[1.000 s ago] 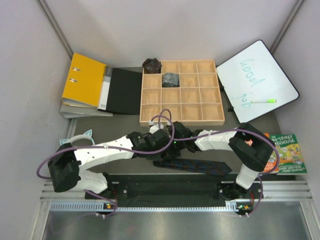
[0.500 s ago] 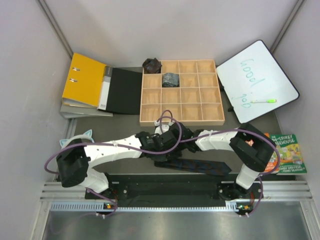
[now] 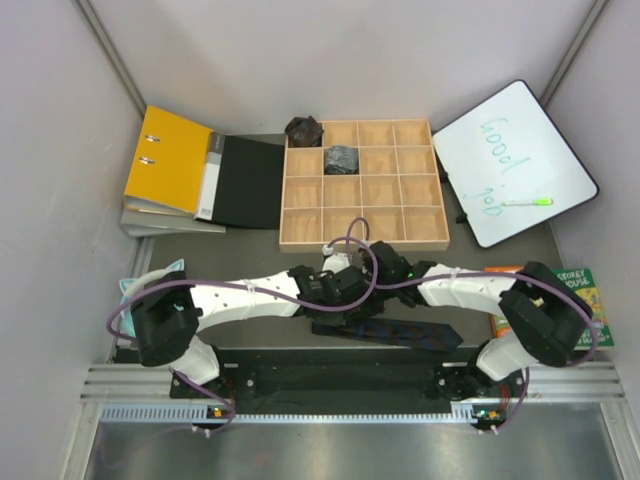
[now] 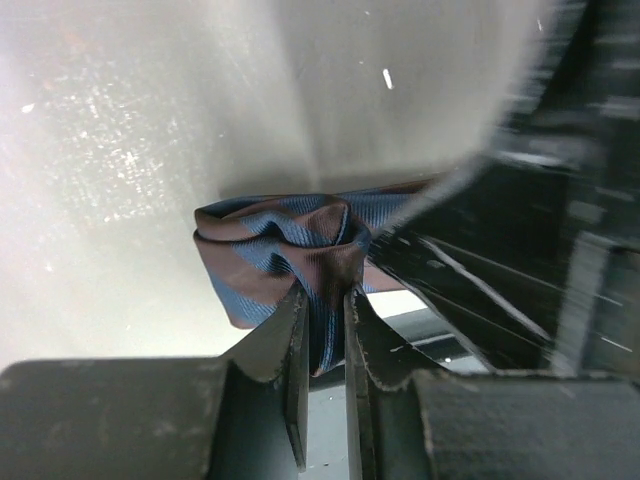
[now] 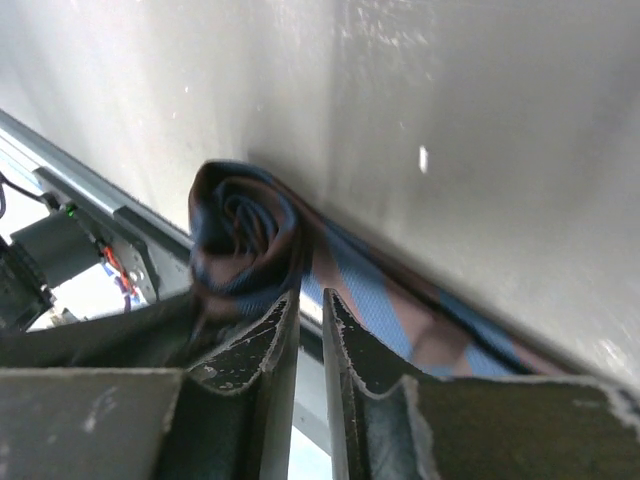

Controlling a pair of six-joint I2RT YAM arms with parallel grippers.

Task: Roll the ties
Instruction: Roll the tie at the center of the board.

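My left gripper pinches the coil's inner side close against my right gripper. It should open, back off and take the coil by its outer end (image 4: 225,265).
A blue-and-brown striped tie (image 3: 410,332) lies flat along the near edge of the table, its left end rolled into a small coil (image 4: 290,245). My left gripper (image 3: 335,296) is shut on that coil, with fabric pinched between its fingers (image 4: 322,310). My right gripper (image 3: 368,296) meets it from the right. Its jaws (image 5: 311,305) stand almost shut with their tips against the tie, right beside the coil (image 5: 240,235); I see no fabric between them. Two rolled ties sit at the wooden tray: a brownish one (image 3: 304,129) and a greyish one (image 3: 341,158).
The wooden grid tray (image 3: 400,215) stands behind the grippers. A yellow binder (image 3: 165,160) and a black folder cover (image 3: 250,180) lie at the back left. A whiteboard (image 3: 515,160) with a green pen is at the back right, and a book (image 3: 585,305) is at the right.
Both grippers have moved a little right along the tie. The right arm's elbow has swung out to the right. The flat part of the tie looks shorter.
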